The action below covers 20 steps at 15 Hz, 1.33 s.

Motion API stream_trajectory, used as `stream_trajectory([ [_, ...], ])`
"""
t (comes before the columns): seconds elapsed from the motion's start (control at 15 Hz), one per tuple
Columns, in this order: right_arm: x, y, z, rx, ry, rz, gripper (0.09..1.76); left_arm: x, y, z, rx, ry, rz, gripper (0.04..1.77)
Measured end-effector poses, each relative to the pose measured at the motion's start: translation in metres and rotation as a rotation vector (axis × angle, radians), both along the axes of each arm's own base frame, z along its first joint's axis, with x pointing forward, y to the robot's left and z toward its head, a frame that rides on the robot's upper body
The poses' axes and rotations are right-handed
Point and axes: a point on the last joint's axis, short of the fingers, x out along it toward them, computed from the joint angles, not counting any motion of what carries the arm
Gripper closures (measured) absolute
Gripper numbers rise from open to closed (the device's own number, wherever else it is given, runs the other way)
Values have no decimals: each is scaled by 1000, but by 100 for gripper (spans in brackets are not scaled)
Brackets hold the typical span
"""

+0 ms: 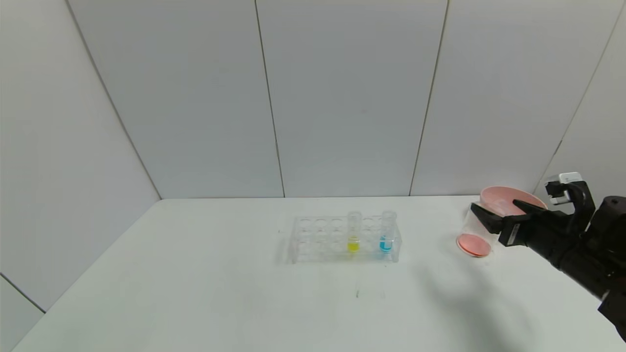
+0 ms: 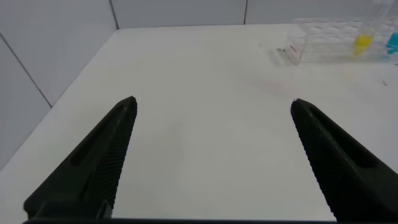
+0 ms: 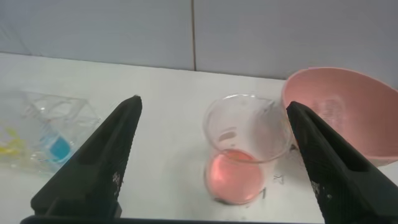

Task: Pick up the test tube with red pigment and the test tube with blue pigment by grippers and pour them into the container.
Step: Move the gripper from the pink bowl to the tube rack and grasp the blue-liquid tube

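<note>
My right gripper needs to next move to the test tube with blue pigment in the clear rack and grip the tube's upper part (image 1: 388,225) (image 3: 47,121).
The container (image 1: 472,234) is a clear beaker on the table at the right, with pink-red liquid in its bottom; it also shows in the right wrist view (image 3: 245,149). My right gripper (image 1: 499,208) is open and empty just above and in front of it, with one finger to each side of its rim (image 3: 214,102). The test tube with blue pigment (image 1: 386,234) stands upright in the clear rack (image 1: 313,239), beside a yellow-liquid tube (image 1: 353,234). The test tube with red pigment is out of view. My left gripper (image 2: 212,101) is open and empty over bare table, outside the head view.
A pink bowl (image 1: 508,199) stands right behind the beaker, close to my right gripper's far finger. The rack sits mid-table with several empty holes on its left side. Grey wall panels close off the table's back and sides.
</note>
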Motion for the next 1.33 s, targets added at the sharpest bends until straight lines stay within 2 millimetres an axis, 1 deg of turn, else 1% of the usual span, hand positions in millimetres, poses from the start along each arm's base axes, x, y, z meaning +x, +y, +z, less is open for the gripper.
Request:
stream_trajectory([
  [0.27,-28,63,1,29,-21,-5,16,0,0,0,0,0,0,5],
  [0.47,-47,109,-3,38,-33,27,15,0,0,0,0,0,0,5],
  [0.6,-54,134,-10,46,-48,52,15,0,0,0,0,0,0,5],
  [0.73,-55,154,-22,38,-37,58,15,0,0,0,0,0,0,5],
  [0.87,-51,167,-29,33,-31,74,15,0,0,0,0,0,0,5],
  [1.0,-46,174,-35,28,-26,78,15,0,0,0,0,0,0,5],
  [1.2,-41,179,-45,11,-8,80,15,0,0,0,0,0,0,5],
  [1.33,-34,181,-48,9,-13,72,15,0,0,0,0,0,0,5],
])
